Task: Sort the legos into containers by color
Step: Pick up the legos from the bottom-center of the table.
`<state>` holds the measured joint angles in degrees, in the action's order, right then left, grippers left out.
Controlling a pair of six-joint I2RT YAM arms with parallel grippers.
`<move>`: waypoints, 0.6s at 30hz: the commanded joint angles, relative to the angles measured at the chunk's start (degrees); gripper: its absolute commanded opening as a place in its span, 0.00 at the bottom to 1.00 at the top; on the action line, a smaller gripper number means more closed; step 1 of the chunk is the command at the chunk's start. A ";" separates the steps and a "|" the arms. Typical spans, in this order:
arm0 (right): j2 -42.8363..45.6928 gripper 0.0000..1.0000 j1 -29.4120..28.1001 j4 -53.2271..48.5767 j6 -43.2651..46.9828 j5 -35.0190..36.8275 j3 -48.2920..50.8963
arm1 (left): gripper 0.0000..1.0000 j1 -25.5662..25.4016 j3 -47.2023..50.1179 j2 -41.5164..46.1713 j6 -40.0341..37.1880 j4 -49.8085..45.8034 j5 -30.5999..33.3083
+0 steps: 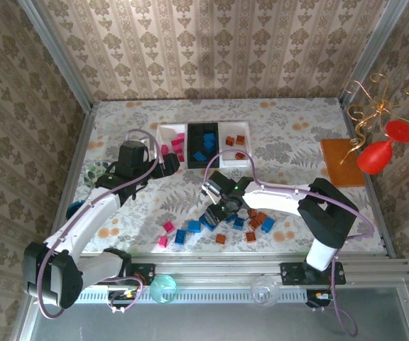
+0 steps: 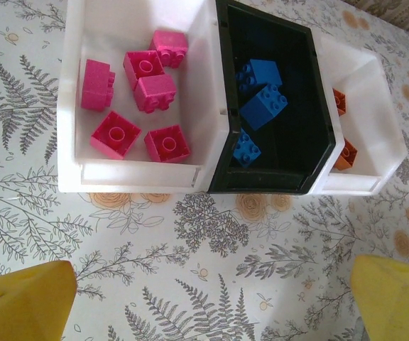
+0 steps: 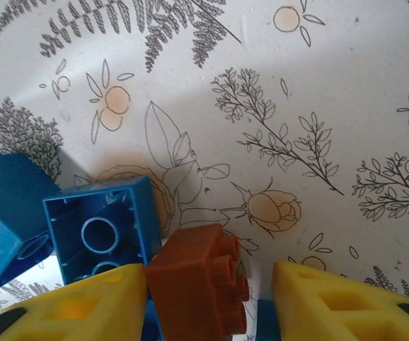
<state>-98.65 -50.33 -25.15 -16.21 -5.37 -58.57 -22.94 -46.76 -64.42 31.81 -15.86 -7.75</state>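
I will open my right gripper wider, shed the blue brick that sits in its fingers behind the orange-brown brick, and grip the orange-brown brick alone [image 3: 184, 291].
The containers stand in a row at the table's back: a white tray [image 1: 169, 135] with pink legos [image 2: 148, 92], a black tray [image 1: 204, 136] with blue legos [image 2: 261, 106], and a white tray [image 1: 234, 135] with orange-brown legos [image 2: 343, 153]. My left gripper [image 1: 169, 165] [image 2: 211, 298] hangs wide open and empty just in front of the trays. Several loose legos [image 1: 219, 224] lie near the front. My right gripper [image 1: 226, 206] [image 3: 211, 302] is down among them, its jaws around an orange-brown brick [image 3: 194, 284]. The left finger touches it and a gap shows at the right finger. An upturned blue brick [image 3: 98, 231] lies beside it.
An orange-brown board [image 1: 343, 162] and a red ornament [image 1: 378, 153] on a gold wire stand are at the right edge. A patterned bowl [image 1: 98, 170] sits at the left. Two clear balls [image 1: 163, 288] rest on the front rail. Walls close in the table on three sides.
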 commanded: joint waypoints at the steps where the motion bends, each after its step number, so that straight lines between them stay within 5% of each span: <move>1: 0.03 0.45 -0.31 -1.75 0.22 2.19 -0.17 | 1.00 0.00 0.37 0.09 0.62 -0.03 -0.99; 6: 3.29 0.32 0.49 -0.51 0.26 4.01 -0.11 | 1.00 0.00 0.55 0.76 0.44 0.88 -2.12; 18: 10.34 0.26 13.67 2.50 -4.37 4.95 -5.66 | 0.95 -0.09 2.30 0.96 0.72 2.67 -5.79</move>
<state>-88.12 -37.52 -22.28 -19.31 -1.69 -61.23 -22.85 -44.69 -64.27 32.18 -13.47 -12.12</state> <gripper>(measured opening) 0.271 0.959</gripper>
